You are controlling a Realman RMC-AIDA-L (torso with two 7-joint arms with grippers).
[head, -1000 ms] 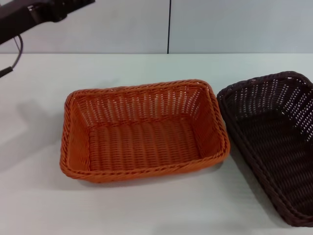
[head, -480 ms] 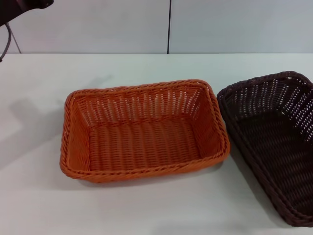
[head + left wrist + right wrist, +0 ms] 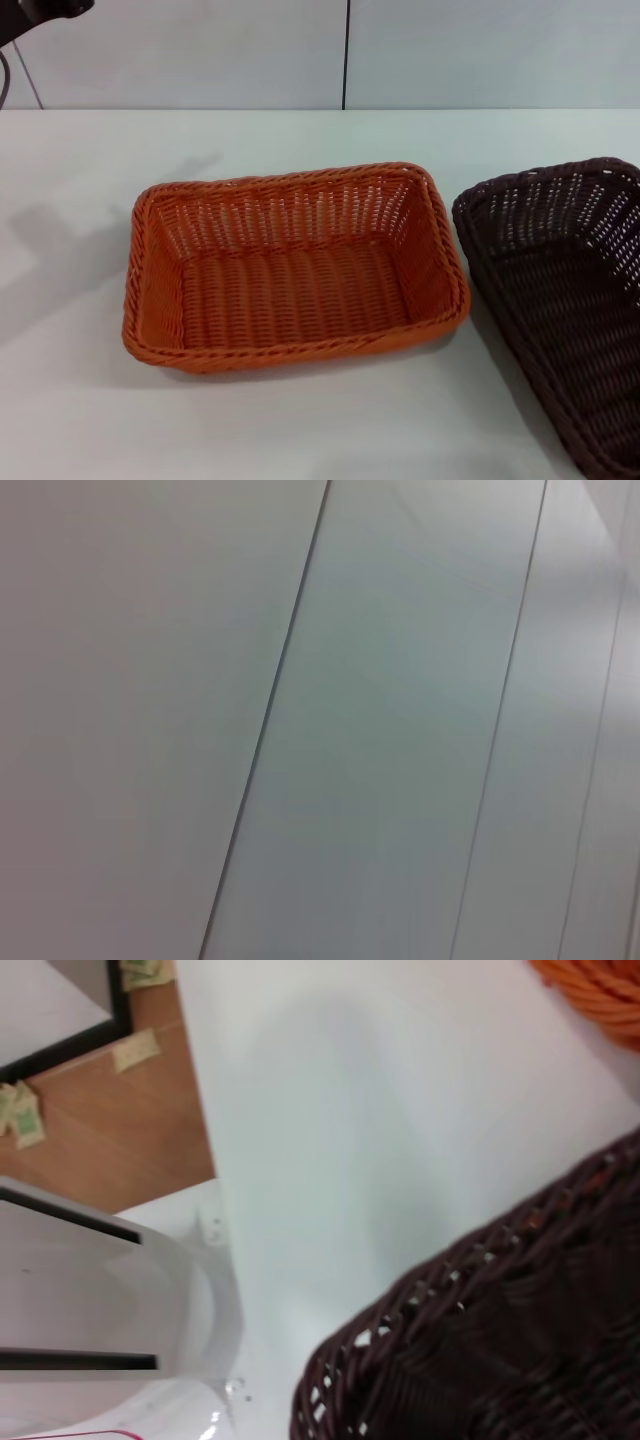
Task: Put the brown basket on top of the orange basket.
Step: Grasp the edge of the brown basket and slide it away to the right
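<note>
I see the brown basket slanting beside the orange basket, with my right gripper near its near end, so next I straighten it and take hold of its far rim (image 3: 560, 172).
The orange basket (image 3: 290, 215) stands empty on the white table (image 3: 300, 425), in the middle of the head view. To its right, apart from it and cut off by the picture's edge, is the brown basket (image 3: 520, 190). The right wrist view looks closely at the brown basket's braided rim (image 3: 480, 1350), with a corner of the orange basket (image 3: 600, 990) beyond. Neither gripper shows in any view. Only a dark part of the left arm (image 3: 45, 10) shows, raised at the far left corner. The left wrist view holds nothing but wall panels.
A pale panelled wall (image 3: 450, 50) stands behind the table. In the right wrist view the table's edge runs beside a wooden floor (image 3: 110, 1130), and a white curved part (image 3: 110, 1300) sits near the brown basket.
The brown basket has shifted slightly to the right and toward the near edge. The left arm has drawn further up and out of the far left corner. The orange basket has not moved.
</note>
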